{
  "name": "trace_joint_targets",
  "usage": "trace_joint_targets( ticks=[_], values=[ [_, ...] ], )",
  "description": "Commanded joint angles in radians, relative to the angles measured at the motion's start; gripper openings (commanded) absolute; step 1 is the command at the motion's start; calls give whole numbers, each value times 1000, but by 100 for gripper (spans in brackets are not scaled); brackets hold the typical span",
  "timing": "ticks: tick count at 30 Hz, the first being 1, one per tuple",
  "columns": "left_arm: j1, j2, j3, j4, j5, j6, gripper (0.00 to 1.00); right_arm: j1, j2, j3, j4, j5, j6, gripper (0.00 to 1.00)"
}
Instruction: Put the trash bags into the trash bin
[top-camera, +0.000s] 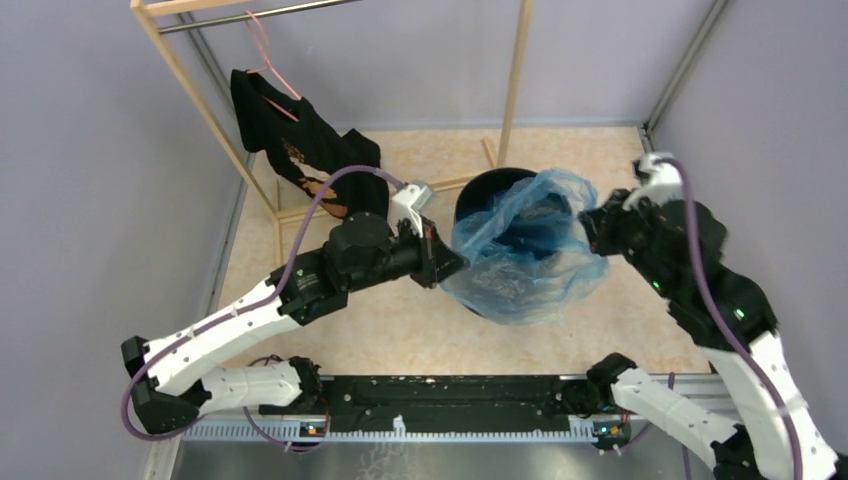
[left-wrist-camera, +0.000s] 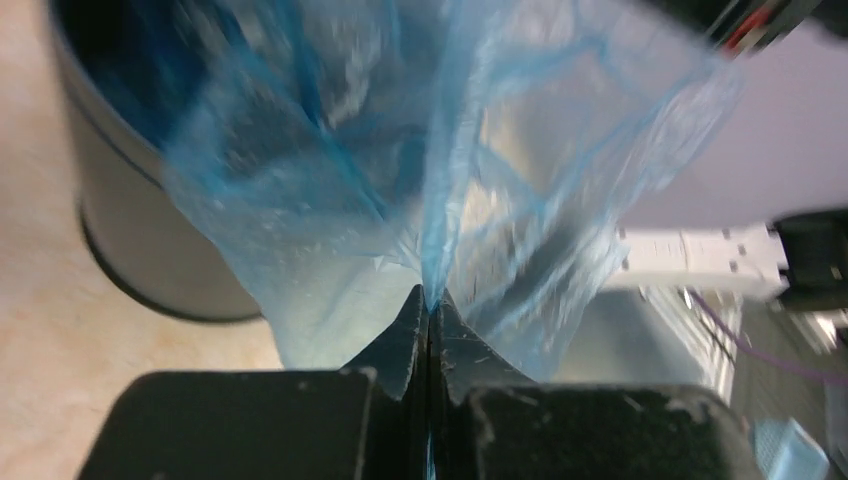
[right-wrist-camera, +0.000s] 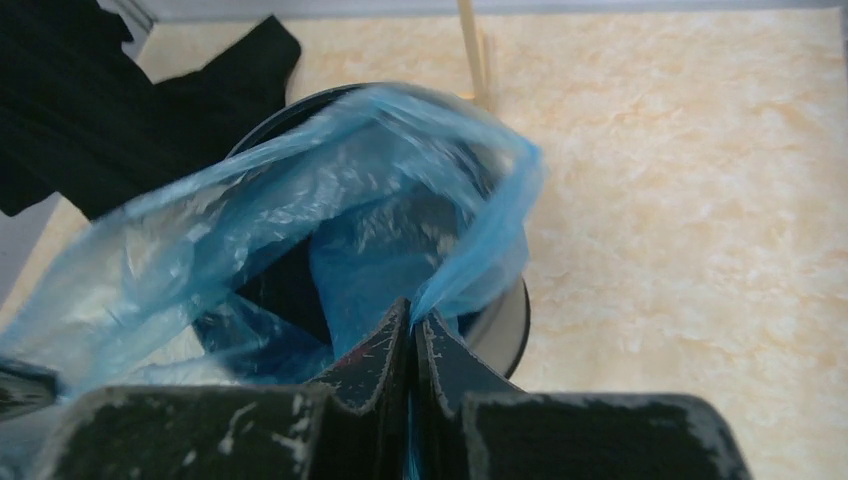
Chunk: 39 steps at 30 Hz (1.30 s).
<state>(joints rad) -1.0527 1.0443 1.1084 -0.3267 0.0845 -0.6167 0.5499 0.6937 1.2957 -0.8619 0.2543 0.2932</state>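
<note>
The bin's far rim is left uncovered by the trash bag, so my right gripper should open, grab the trash bag's far edge (top-camera: 556, 177) and pull it over that rim.
The light-blue translucent trash bag (top-camera: 530, 245) is stretched over the round black trash bin (top-camera: 490, 188) at the table's middle. Its mouth is held open between my two grippers, and part of it hangs down the bin's near side. My left gripper (top-camera: 452, 262) is shut on the bag's left edge (left-wrist-camera: 430, 240), beside the bin wall (left-wrist-camera: 130, 240). My right gripper (top-camera: 592, 235) is shut on the bag's right edge (right-wrist-camera: 470, 270), above the bin's rim (right-wrist-camera: 505, 325). The bag's lower part dips inside the bin (right-wrist-camera: 290, 290).
A black shirt (top-camera: 285, 135) on a pink hanger hangs from a wooden rack (top-camera: 515, 80) at the back left, close behind the left arm. Grey walls stand on both sides. A black rail (top-camera: 450, 400) runs along the near edge.
</note>
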Motion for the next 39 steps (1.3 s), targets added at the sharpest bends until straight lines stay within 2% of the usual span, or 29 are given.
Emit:
trace_joint_targets(
  ticks=[1,3,5,9,12,16,19,23,28,29,31,33,36,39],
  values=[
    [113,61,169,2,-107,37,0,8,179,39,119,-63,15,6],
    [228,136,233,0,64,16,0,7,272,100,82,-57,9,8],
    [323,215,282,19,161,10,0,7,351,148,49,-51,9,8],
    [356,355,372,79,218,34,0,-9,429,155,89,-30,-14,8],
    [361,428,383,177,233,36,0,-97,447,139,134,-35,-26,5],
    [385,503,403,185,189,37,0,-225,411,77,165,-60,-49,5],
    [442,468,334,204,248,-5,0,-260,386,22,163,-85,-71,9],
    [460,318,179,264,244,8,0,-260,324,-24,186,-180,-52,14],
    [469,265,151,227,220,53,0,-260,303,-39,259,-247,-26,18],
    [473,270,156,224,232,58,0,-260,308,-38,264,-250,-24,21],
    [477,277,161,225,267,64,0,-260,314,-37,266,-244,-18,37],
    [476,275,161,226,286,78,0,-260,304,-41,265,-234,-11,48],
    [479,261,167,204,272,116,18,-260,280,-55,289,-249,-8,60],
    [481,268,206,167,254,167,40,-260,259,-54,300,-219,-14,61]
  ],
)
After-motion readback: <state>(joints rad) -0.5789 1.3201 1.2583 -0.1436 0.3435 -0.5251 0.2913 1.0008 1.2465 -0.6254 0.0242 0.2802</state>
